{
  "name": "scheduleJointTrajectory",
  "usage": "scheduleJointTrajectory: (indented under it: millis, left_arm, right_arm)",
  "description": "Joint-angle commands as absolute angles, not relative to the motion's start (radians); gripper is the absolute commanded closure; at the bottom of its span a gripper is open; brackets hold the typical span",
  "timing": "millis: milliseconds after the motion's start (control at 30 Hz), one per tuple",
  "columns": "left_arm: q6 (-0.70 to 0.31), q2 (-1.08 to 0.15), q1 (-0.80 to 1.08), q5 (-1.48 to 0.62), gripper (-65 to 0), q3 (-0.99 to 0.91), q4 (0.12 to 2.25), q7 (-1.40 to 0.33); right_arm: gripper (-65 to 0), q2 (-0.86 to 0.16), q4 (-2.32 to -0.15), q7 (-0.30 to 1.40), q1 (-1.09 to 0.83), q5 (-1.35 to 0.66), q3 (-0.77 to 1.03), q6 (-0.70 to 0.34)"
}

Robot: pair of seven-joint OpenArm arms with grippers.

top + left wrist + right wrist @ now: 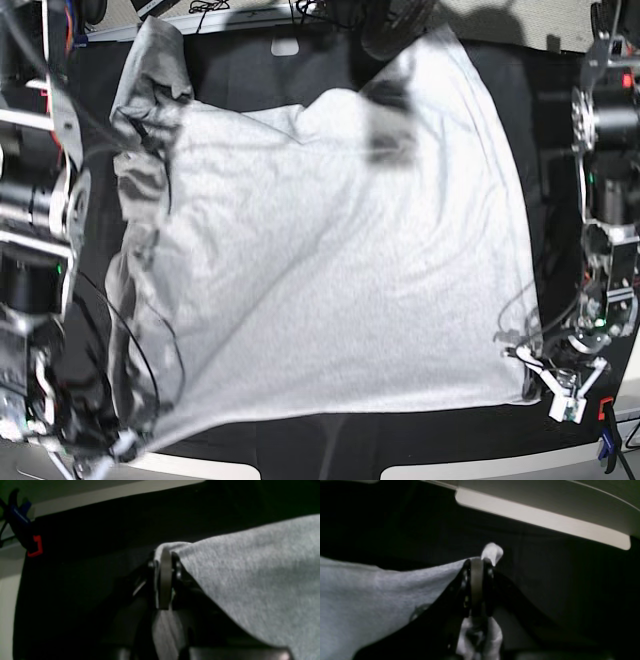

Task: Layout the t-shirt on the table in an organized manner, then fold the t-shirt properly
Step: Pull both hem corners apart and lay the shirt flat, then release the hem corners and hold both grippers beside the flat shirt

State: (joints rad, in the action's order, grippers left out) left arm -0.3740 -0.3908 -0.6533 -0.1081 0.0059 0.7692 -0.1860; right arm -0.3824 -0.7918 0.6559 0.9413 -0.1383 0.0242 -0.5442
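My right gripper is holding the t-shirt corner. It will let go of it in the air above the black table (214, 436) (468, 533), and the corner will drop just short of the table's far white strip.
The light grey t-shirt (330, 260) lies spread over most of the black table (540, 120), plain side up, with a rumpled sleeve at the far left. My left gripper (163, 555) is shut on a pinch of the t-shirt (250, 580), which fans out to the right. In the base view the left gripper (540, 385) grips the near right corner. My right gripper (477, 562) is shut on the t-shirt (370, 592), a small tuft poking past its tips. The right gripper (118, 448) is at the near left corner.
A blue and red clamp (22, 527) bites the table edge (20, 585) at the left of the left wrist view. The same red and blue clamp (607, 430) sits at the near right corner. Arm hardware and cables (40, 230) flank the shirt's left side.
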Motion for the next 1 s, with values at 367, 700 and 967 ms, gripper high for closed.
scheduleJointTrajectory:
  millis: [367, 700, 967]
  left_arm:
    - [-0.369, -0.398, -0.77, -0.042, 0.0, 0.002, 0.761, -0.134]
    - [-0.37, -0.383, -0.765, -0.061, 0.0, 0.002, 0.76, -0.133]
    - [-0.37, -0.38, -0.765, -0.061, 0.0, 0.002, 0.76, -0.133]
  right_arm:
    - [0.0, -0.36, -0.757, 0.569, 1.083, -0.051, 0.025, -0.447]
    - [0.0, -0.358, -0.757, 0.548, 1.082, -0.051, 0.026, -0.443]
    - [-14.2, -0.358, -0.757, 0.405, 1.053, 0.01, 0.026, -0.429]
